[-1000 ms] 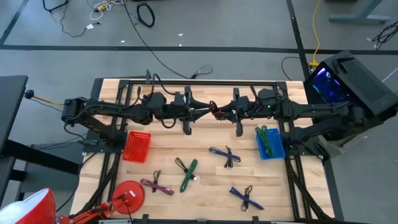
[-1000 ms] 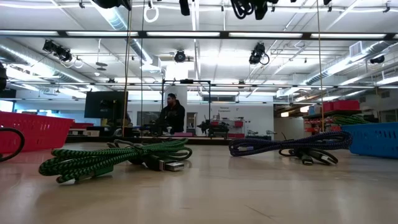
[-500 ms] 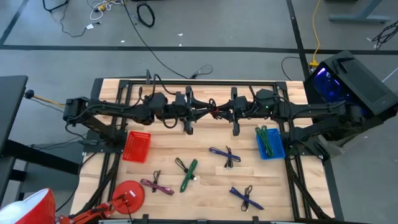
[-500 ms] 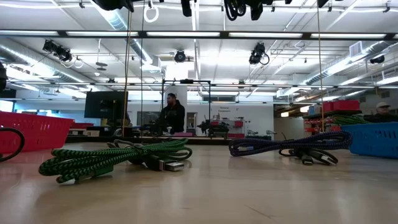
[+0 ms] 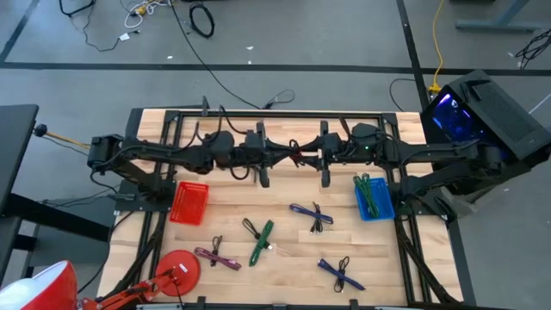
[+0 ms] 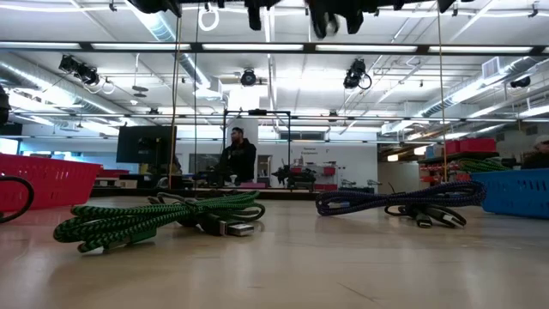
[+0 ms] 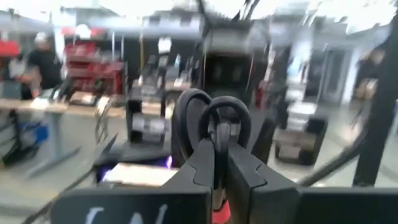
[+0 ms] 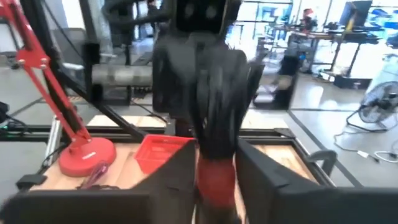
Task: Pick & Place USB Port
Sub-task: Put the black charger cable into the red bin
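Note:
I should have my left gripper let go of the black USB cable so that it ends up in the middle of the red basket (image 5: 192,207).
Several bundled USB cables lie on the wooden table: a green one (image 5: 261,243) (image 6: 154,219), a blue-purple one (image 5: 312,215) (image 6: 403,202), a pink one (image 5: 217,257) and a blue one (image 5: 342,274). Another green cable (image 5: 368,191) lies in the blue basket (image 5: 379,207). Both arms hang high over the table's far part, and their grippers face each other. My left gripper (image 5: 286,156) (image 7: 217,180) is shut. My right gripper (image 5: 306,156) (image 8: 214,186) is open. A blurred red patch shows between its fingers; what it is I cannot tell.
A red basket (image 5: 189,202) (image 6: 43,180) stands at the table's left and the blue basket (image 6: 515,189) at its right. A red lamp base (image 5: 176,269) sits at the near left corner. A dark frame runs along the far edge. A person stands far off in the room.
The two arms have edged slightly toward each other over the table's far part: the left one toward the right, the right one toward the left. The cables and baskets have stayed where they were.

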